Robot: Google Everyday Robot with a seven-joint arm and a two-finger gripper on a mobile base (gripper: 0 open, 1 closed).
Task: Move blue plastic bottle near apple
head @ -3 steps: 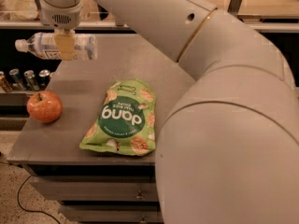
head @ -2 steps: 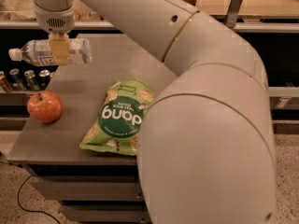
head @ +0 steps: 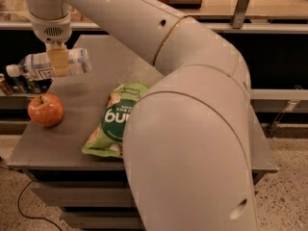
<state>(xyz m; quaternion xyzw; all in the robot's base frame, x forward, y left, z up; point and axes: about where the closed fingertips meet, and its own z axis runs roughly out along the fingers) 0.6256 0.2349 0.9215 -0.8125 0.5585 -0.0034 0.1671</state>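
Note:
Next, my gripper sets the blue plastic bottle down and lets it go on the grey table (head: 60,78) just behind the apple.
The blue plastic bottle (head: 43,65) is clear with a white cap pointing left and a white-and-blue label. It lies sideways in my gripper (head: 58,61), held above the table's far left edge. My gripper is shut on the bottle's middle, with one tan finger (head: 58,60) across its front. The apple (head: 45,109) is red-orange with a short stem and sits on the grey table (head: 62,143) at the left edge, below and in front of the bottle, apart from it.
A green chip bag (head: 115,119) lies in the middle of the table, partly hidden behind my arm (head: 192,129). Small cans (head: 6,84) stand on a lower shelf left of the table. A wooden shelf runs behind.
My gripper has carried the bottle to the left and a little nearer the apple. The arm now covers more of the chip bag.

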